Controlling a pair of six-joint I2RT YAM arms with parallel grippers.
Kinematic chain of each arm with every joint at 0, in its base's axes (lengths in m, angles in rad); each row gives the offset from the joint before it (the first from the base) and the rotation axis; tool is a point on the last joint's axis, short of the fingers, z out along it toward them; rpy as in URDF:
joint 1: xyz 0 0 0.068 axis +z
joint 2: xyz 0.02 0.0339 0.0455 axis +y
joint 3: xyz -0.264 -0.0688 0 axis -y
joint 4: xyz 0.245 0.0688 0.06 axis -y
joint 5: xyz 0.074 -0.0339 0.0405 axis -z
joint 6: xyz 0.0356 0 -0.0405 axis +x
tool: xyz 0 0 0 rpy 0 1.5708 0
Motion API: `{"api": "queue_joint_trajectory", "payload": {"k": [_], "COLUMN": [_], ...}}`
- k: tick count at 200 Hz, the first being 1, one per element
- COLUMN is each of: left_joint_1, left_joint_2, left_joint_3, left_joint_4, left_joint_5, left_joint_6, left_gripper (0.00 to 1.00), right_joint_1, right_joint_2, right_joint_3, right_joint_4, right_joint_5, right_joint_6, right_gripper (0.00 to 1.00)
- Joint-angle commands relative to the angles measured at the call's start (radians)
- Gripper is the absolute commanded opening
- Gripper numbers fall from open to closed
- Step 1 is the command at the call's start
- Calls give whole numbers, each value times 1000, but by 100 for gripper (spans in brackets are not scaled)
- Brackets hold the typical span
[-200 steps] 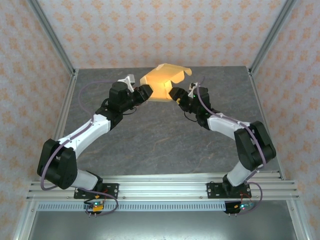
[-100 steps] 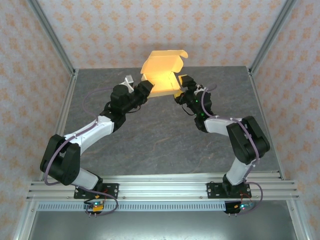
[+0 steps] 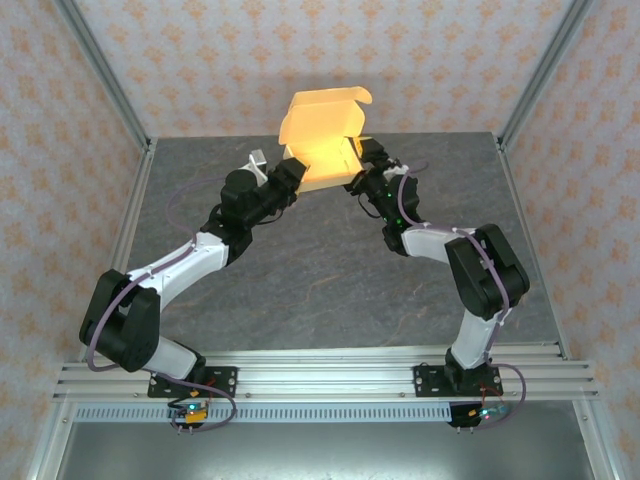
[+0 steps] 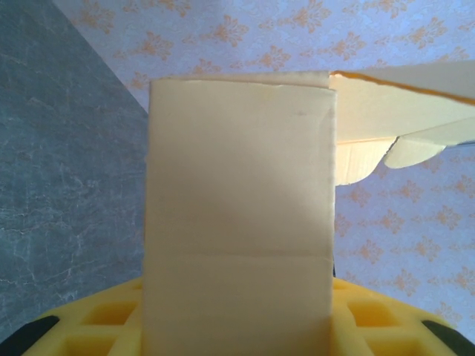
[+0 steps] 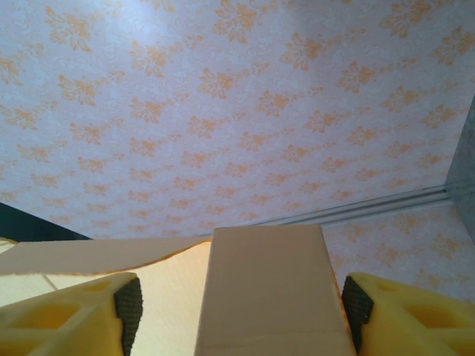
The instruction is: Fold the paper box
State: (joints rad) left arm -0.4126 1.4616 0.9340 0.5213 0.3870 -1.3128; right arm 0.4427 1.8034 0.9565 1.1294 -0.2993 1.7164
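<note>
Next, I let go of the yellow paper box with my left gripper on the bare grey table point(image 3: 341, 222) between the wrists of both arms.
The yellow paper box point(image 3: 318, 140) hangs above the back of the table between both arms, its lid standing up. My left gripper point(image 3: 287, 178) is shut on the box's left side flap point(image 4: 237, 222), which fills the gap between its yellow fingers point(image 4: 96, 322). At the box's right side is my right gripper point(image 3: 362, 172). In the right wrist view this gripper point(image 5: 239, 305) stands open around the other flap point(image 5: 271, 297). That flap lies close to the right pad point(image 5: 355, 308) and well apart from the left pad point(image 5: 129, 304).
The grey stone-patterned table point(image 3: 320, 270) lies below the arms. Patterned walls and slanted metal frame posts point(image 3: 545, 70) close in the back and sides. An aluminium rail point(image 3: 320, 365) runs along the near edge by the arm bases.
The box has been lifted and tipped so its lid stands upright. My right gripper has moved up and in to the box's right flap, its jaws narrowing a little. The left grip is unchanged.
</note>
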Motion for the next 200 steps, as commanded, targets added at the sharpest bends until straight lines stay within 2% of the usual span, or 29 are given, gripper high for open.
{"api": "queue_joint_trajectory", "payload": {"k": [1,12,53,82,121,154,176,200], "left_joint_1": [-7,-5,-6,-7,-6,-5,-6,-6], "left_joint_2": [-36,-36,-43,-46,-47,-47,-45,-32], "left_joint_3": [5,5,-8,-7,-3,5,5,-3], "left_joint_4": [25,24,25,26,16,-14,-30,-28], "left_joint_5": [-9,-3,-8,-4,-4,-9,-17,-22], "left_joint_6": [-9,-10,-9,1,22,57,77,85], "left_gripper": [32,32,32,32,32,33,33,33], "right_joint_1": [4,6,8,8,7,6,2,-13], "right_joint_2": [14,16,14,18,34,20,-15,-37], "right_joint_3": [14,13,17,31,16,15,-18,-37], "right_joint_4": [94,94,60,-3,-30,-124,-194,-197], "right_joint_5": [-2,-2,-21,-65,-90,-137,-117,-119], "right_joint_6": [22,20,0,-40,-89,-217,-292,-311], "right_gripper": [66,59,59,55,39,33,34,50]}}
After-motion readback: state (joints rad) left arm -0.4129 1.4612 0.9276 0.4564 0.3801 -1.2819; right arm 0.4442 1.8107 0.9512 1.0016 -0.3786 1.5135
